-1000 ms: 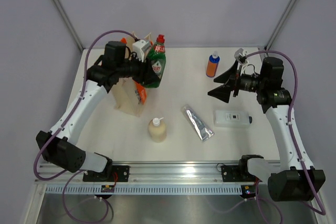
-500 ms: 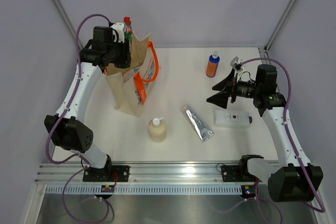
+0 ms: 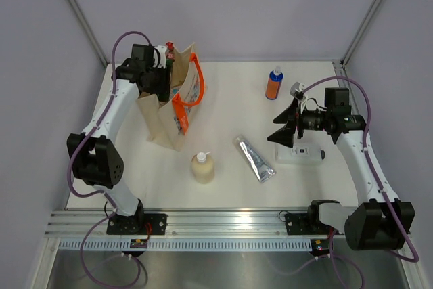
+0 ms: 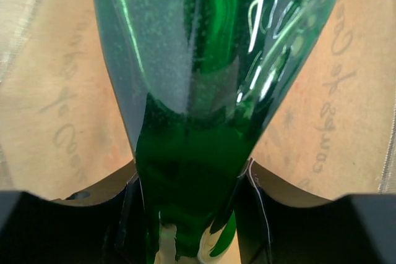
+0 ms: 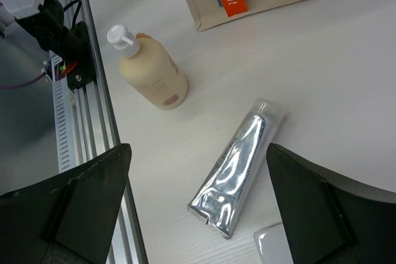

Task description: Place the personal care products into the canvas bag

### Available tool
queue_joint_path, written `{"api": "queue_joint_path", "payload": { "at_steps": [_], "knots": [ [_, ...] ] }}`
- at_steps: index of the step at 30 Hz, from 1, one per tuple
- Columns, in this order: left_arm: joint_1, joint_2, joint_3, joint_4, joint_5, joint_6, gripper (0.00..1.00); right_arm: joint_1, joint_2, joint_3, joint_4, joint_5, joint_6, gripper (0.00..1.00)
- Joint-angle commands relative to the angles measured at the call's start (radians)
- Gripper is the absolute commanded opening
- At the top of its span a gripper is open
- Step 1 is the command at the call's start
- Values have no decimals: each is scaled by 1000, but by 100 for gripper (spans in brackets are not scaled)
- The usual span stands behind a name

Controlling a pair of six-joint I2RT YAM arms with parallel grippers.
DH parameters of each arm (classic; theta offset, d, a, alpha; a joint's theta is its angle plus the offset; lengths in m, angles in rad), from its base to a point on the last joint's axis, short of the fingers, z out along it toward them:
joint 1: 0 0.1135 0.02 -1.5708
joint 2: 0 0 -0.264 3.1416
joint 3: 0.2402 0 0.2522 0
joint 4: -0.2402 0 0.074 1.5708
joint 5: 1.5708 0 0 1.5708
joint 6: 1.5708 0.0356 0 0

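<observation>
My right gripper will grip the silver tube next at its end with the cap (image 3: 244, 146) (image 5: 262, 119), just below the clear cap.
My left gripper (image 3: 160, 74) is shut on the green red-capped bottle (image 3: 169, 51) and holds it upright in the open top of the canvas bag (image 3: 177, 116). In the left wrist view the green bottle (image 4: 198, 91) fills the frame between my fingers (image 4: 252, 190), with the bag's beige cloth (image 4: 322, 109) on both sides. My right gripper (image 3: 284, 125) is open and empty above the table, over the silver tube (image 3: 255, 158) (image 5: 238, 165) and next to the flat white bottle (image 3: 301, 152). The cream pump bottle (image 3: 203, 166) (image 5: 148, 69) stands in front of the bag. The orange blue-topped bottle (image 3: 273, 84) stands at the back.
The aluminium rail (image 3: 223, 221) with both arm bases runs along the near table edge and shows in the right wrist view (image 5: 68, 91). The bag's orange handles (image 3: 186, 96) hang over its right side. Grey walls close in the back and sides.
My left arm swung the green bottle from the bag's right side to the back left and lowered it into the bag's mouth. My right gripper moved down and left toward the tube.
</observation>
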Motion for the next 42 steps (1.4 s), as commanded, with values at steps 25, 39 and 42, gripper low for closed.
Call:
{"api": "queue_joint_path", "payload": {
  "at_steps": [25,39,42],
  "knots": [
    [2,-317,-64,232,126,18,99,-4,34,189,-610,379,-929,100],
    [2,-899,-533,382,164,-108,99,430,192,3,208,781,219,99],
    [2,-1027,-652,362,170,-146,99,499,264,29,296,953,369,99]
  ]
}}
